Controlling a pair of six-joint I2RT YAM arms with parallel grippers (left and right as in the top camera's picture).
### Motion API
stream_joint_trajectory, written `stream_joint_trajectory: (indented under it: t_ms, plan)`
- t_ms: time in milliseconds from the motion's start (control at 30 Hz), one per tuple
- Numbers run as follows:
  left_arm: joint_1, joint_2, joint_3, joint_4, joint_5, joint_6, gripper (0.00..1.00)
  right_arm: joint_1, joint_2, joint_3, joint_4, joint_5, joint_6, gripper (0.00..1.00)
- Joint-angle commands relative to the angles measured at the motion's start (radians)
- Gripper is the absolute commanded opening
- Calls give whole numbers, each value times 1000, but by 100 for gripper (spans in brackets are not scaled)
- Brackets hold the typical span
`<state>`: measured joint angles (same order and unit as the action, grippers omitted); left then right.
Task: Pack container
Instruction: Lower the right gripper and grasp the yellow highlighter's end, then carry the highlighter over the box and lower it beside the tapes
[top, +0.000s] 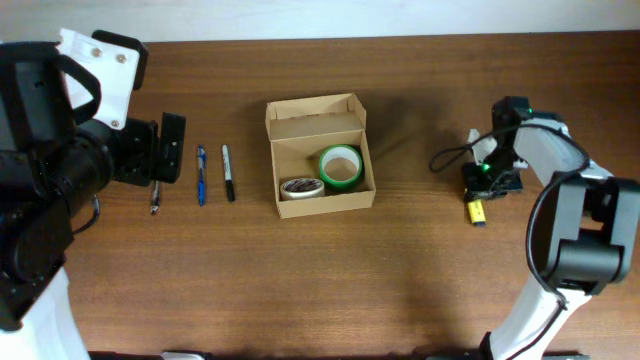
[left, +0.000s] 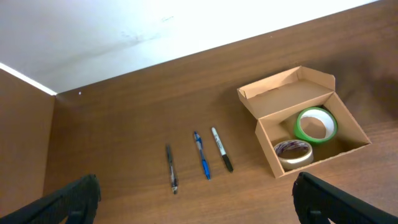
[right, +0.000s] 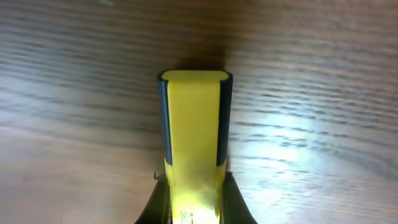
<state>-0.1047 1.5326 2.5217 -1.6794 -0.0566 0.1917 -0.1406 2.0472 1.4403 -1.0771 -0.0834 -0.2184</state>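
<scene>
Next, my right gripper lets go of the yellow highlighter in the box (top: 324, 184), between the white tape roll and the green tape roll.
The container (top: 318, 200) is a tan cardboard box at the table's middle, its flap lid open toward the far side. It also shows in the left wrist view (left: 268, 140). Inside lie a green tape roll (top: 340, 166) (left: 315, 124) and a white tape roll (top: 300, 187) (left: 293, 153). My left gripper (top: 160, 150) (left: 199, 199) is open and empty, above the table left of the box. My right gripper (top: 482, 192) (right: 194, 208) is shut on a yellow and dark-blue oblong tool (right: 194, 130) (top: 477, 211), low at the table surface far right of the box.
Three pens lie side by side left of the box: a grey pen (top: 154, 200) (left: 171, 169), a blue pen (top: 200, 175) (left: 201, 155) and a black marker (top: 228, 172) (left: 221, 149). A black cable (top: 450, 156) loops by the right arm.
</scene>
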Motion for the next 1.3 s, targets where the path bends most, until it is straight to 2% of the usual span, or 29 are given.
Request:
stream_joint_trajectory:
  t_ms: [0,200,333,433,600,767,1267]
  plan:
    - [-4,1,1,6,8,16,99,13,-32,168,-58,-76,19,4]
    - [-4,1,1,8,7,16,99,61,-52,508,-279,-79,40,4]
    - [-4,1,1,11,7,16,99,154,-51,697,-395,-81,42,4]
    - [-4,1,1,15,7,16,99,264,-51,772,-432,-82,11,4]
    - [-4,1,1,14,7,16,99,449,-44,782,-430,-79,-66,4]
    - [-4,1,1,13,7,16,99,570,-24,782,-426,-79,-89,4]
    - [-4,1,1,-1,7,16,99,666,163,780,-408,-105,-90,4]
